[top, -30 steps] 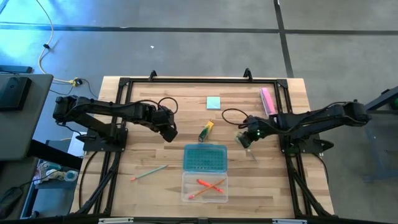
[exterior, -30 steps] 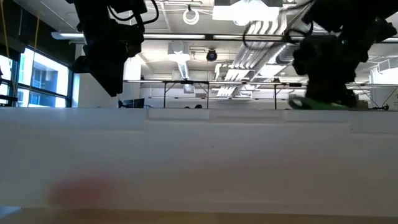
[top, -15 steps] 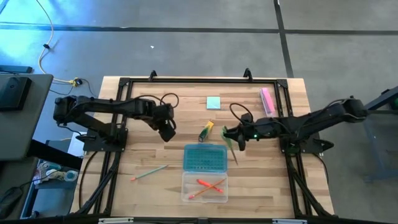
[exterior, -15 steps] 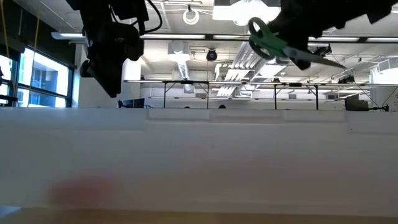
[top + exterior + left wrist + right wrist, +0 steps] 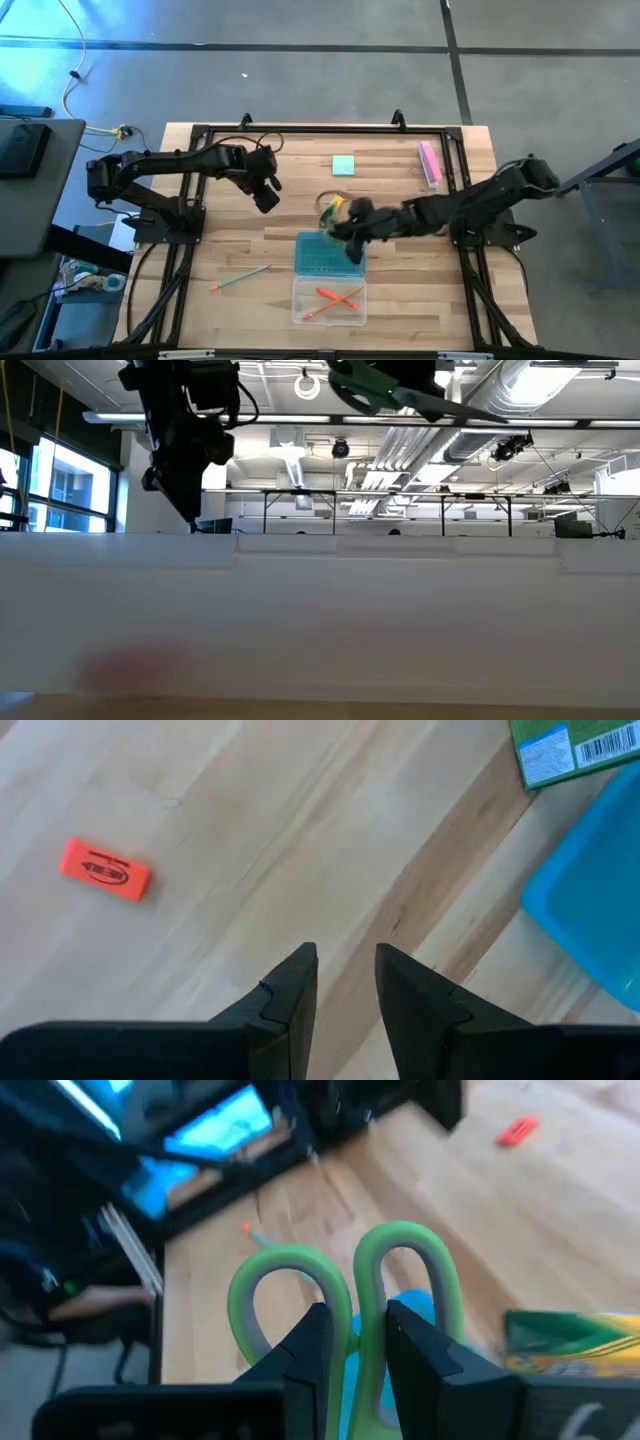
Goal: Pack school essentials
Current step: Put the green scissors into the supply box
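Observation:
My right gripper will let go of the green-handled scissors on the orange-red pencils in the clear box (image 5: 321, 297).
My right gripper (image 5: 347, 230) is shut on the green-handled scissors (image 5: 400, 1270) and holds them in the air over the far edge of the teal lid (image 5: 325, 255). My left gripper (image 5: 345, 985) hangs open over bare wood at the table's left middle, with a small red piece (image 5: 105, 870) lying flat nearby. The clear box (image 5: 298, 300) near the front holds orange-red pencils (image 5: 338, 296). A green pencil (image 5: 240, 277) lies flat to its left. The light-blue note pad (image 5: 343, 165) lies at the back, and the yellow-green packet (image 5: 330, 208) is partly hidden by my right gripper. My right gripper pinches the scissors between its two fingers (image 5: 318, 1342) where the two green loops meet (image 5: 366, 1342). The loops point away from the wrist, and the blade (image 5: 455, 404) sticks out the other way. The scissors are lifted clear of the table, lying roughly level.
A pink bar (image 5: 430, 162) lies at the far right of the table. The yellow-green packet (image 5: 570, 745) sits beside the teal lid. Black frame rails (image 5: 300, 129) run along the table's edges. Bare wood lies between the two arms at the back.
My right gripper has carried the scissors up off the table and toward the left, from the right side to above the teal lid, rolling its wrist on the way. My left gripper has swung a little toward the far edge and turned.

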Controlling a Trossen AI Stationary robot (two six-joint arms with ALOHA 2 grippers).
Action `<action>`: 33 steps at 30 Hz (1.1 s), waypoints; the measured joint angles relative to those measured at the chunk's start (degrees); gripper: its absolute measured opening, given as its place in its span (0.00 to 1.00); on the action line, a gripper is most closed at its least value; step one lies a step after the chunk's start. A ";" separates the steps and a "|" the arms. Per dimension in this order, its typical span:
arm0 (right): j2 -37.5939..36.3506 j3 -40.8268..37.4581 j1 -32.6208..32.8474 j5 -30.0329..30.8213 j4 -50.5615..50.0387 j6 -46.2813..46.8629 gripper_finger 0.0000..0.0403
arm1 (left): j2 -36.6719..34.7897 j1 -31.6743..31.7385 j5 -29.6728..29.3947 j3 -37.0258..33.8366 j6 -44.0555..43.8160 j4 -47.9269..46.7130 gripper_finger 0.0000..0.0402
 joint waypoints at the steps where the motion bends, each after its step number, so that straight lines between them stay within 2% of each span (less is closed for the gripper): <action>1: 1.91 2.03 0.50 -0.11 -1.97 -0.01 0.14 | 0.00 0.56 0.65 0.00 0.80 0.00 0.23; 5: 9.08 8.96 2.61 -0.71 -7.58 -0.01 0.14 | 0.00 1.86 1.98 0.00 3.52 0.02 0.23; 14: 21.07 17.62 5.53 -2.11 -9.09 2.58 0.14 | 0.00 2.21 1.91 0.00 6.67 -0.11 0.23; 23: 27.80 19.26 8.42 -2.13 -8.08 2.80 0.14 | 0.00 2.21 1.72 0.00 8.09 -0.07 0.23; 33: 29.51 19.28 10.06 -2.23 -7.97 -0.13 0.15 | 0.00 1.93 1.72 0.00 7.75 -0.07 0.23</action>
